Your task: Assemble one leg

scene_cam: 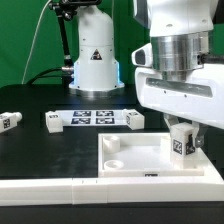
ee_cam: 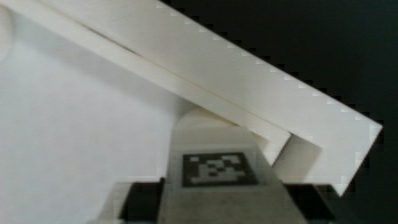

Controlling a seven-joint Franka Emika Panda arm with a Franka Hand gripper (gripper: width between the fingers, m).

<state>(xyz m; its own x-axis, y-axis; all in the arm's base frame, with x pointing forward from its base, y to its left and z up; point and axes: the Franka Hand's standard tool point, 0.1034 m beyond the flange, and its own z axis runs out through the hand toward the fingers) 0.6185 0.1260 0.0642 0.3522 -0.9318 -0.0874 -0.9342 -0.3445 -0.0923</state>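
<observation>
I need to open my gripper, turn back and grip the upright leg closer in line [scene_cam: 182, 145], because my gripper holds it with its wrist slanted across the white frame beside the panel.
My gripper [scene_cam: 182, 132] is shut on a small white leg [scene_cam: 181, 141] with a black-and-white tag on its face. It holds the leg upright over the near right corner of the large white square tray panel [scene_cam: 135, 152]. In the wrist view the leg [ee_cam: 217, 160] stands between my dark fingers [ee_cam: 143, 200], close against the panel's raised rim [ee_cam: 231, 70]. The leg's lower end is hidden, so I cannot tell whether it touches the panel.
The marker board [scene_cam: 95, 118] lies behind the panel, with a loose leg at each of its ends [scene_cam: 52, 120] [scene_cam: 135, 119]. Another leg [scene_cam: 9, 121] lies at the exterior view's left edge. A long white rail [scene_cam: 90, 187] runs along the table's front.
</observation>
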